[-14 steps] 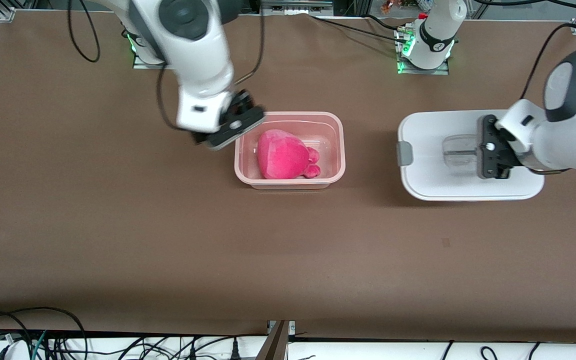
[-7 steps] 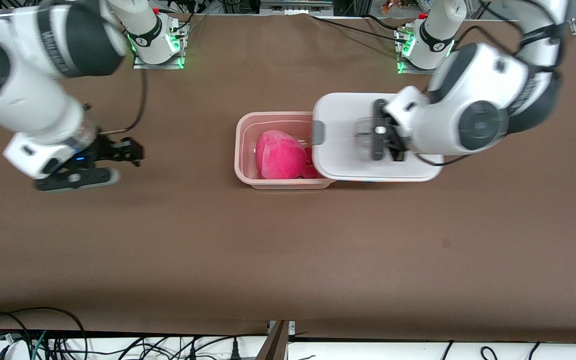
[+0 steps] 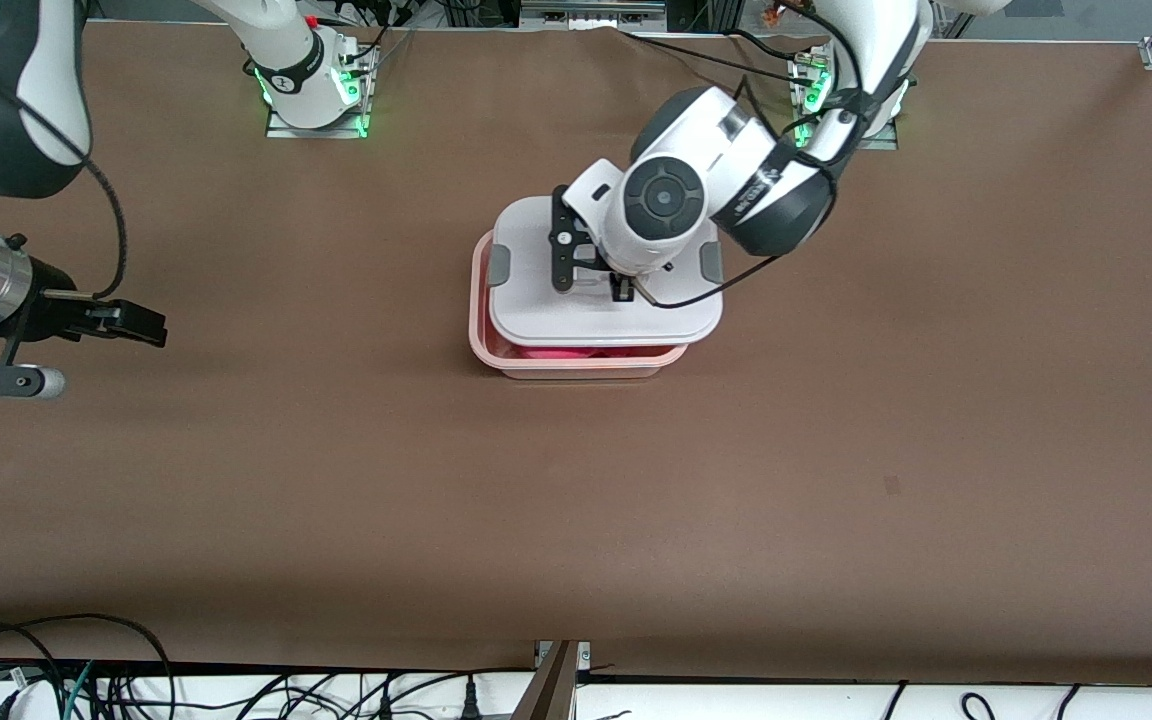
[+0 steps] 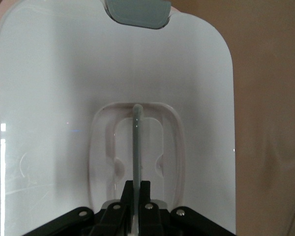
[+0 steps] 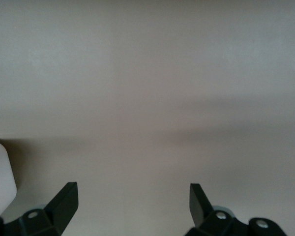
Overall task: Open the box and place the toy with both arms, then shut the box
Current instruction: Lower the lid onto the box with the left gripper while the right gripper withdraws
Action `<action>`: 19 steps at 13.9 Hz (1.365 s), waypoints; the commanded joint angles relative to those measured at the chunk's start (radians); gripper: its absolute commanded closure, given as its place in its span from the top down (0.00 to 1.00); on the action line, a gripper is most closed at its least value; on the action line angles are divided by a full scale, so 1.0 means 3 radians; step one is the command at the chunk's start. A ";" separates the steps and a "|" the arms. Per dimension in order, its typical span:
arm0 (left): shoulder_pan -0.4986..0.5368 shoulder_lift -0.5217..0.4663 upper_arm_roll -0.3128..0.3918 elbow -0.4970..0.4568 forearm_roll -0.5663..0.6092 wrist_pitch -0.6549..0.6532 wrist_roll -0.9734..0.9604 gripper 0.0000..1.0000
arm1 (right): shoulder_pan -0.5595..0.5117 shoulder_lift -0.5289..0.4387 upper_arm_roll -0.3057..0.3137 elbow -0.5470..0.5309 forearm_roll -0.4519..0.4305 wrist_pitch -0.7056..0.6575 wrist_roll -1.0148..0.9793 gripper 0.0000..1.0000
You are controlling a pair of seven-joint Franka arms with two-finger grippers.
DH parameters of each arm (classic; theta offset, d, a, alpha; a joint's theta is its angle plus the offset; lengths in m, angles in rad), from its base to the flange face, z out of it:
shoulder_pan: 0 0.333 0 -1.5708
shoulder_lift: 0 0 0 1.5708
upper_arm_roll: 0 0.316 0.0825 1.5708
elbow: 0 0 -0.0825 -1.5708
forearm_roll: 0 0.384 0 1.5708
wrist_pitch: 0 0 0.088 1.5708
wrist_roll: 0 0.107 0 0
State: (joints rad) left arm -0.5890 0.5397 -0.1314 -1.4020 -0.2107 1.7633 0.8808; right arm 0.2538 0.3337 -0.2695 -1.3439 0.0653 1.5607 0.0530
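Next, my left gripper releases the white lid squarely over the opening of the pink box (image 3: 580,295), so that it covers the pink toy.
The pink box (image 3: 576,364) stands mid-table. The white lid (image 3: 536,312) with grey side clips (image 3: 500,265) lies over it, covering nearly all of the opening; I cannot tell whether it rests on the rim. A sliver of the pink toy (image 3: 561,352) shows under the lid's near edge. My left gripper (image 3: 591,282) is shut on the lid's clear handle (image 4: 136,142), seen in the left wrist view (image 4: 138,188) over the lid (image 4: 49,98). My right gripper (image 3: 101,350) is open and empty over bare table toward the right arm's end, also in its wrist view (image 5: 132,196).
The brown table (image 3: 576,500) has nothing else on it. Both arm bases (image 3: 311,75) stand along its robot side. Cables hang off the table's front edge (image 3: 86,670).
The left arm carried the lid from the left arm's end of the table to over the box. The right arm withdrew from the box to its own end of the table.
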 commanded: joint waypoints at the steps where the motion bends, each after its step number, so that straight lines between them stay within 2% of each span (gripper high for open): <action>1: -0.0015 0.0113 0.0049 0.0112 0.0048 0.0124 -0.0021 0.00 | -0.0599 -0.0258 0.0625 -0.0305 -0.0023 -0.0033 0.0114 1.00; 3: -0.0097 0.0174 0.0049 0.0112 0.0053 0.0278 -0.0026 0.00 | -0.0743 -0.0503 0.0729 -0.0662 -0.0023 0.0018 0.0262 1.00; 6: -0.0148 0.0221 0.0055 0.0107 0.0114 0.0335 -0.0016 0.00 | -0.0850 -0.0738 0.0892 -0.0929 -0.0115 0.0084 0.0273 1.00; 8: -0.0153 0.0236 0.0039 0.0107 0.0282 0.0335 -0.0021 0.00 | -0.0963 -0.0877 0.0908 -0.1098 -0.0100 0.0268 0.0207 1.00; 12: -0.0153 0.0267 0.0039 0.0107 0.0283 0.0360 -0.0026 0.00 | -0.0969 -0.1076 0.0934 -0.1119 -0.0115 0.0152 0.0232 1.00; 19: -0.0271 0.0297 0.0044 0.0102 0.0309 0.0371 -0.0287 0.00 | -0.0969 -0.0969 0.0914 -0.0986 -0.0105 0.0023 0.0207 1.00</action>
State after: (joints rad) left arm -0.6563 0.5992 -0.1252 -1.3979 -0.1377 1.8762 0.8139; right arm -0.0233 0.0375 -0.0068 -1.6470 0.0411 1.5803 0.1166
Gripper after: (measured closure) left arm 0.934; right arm 0.000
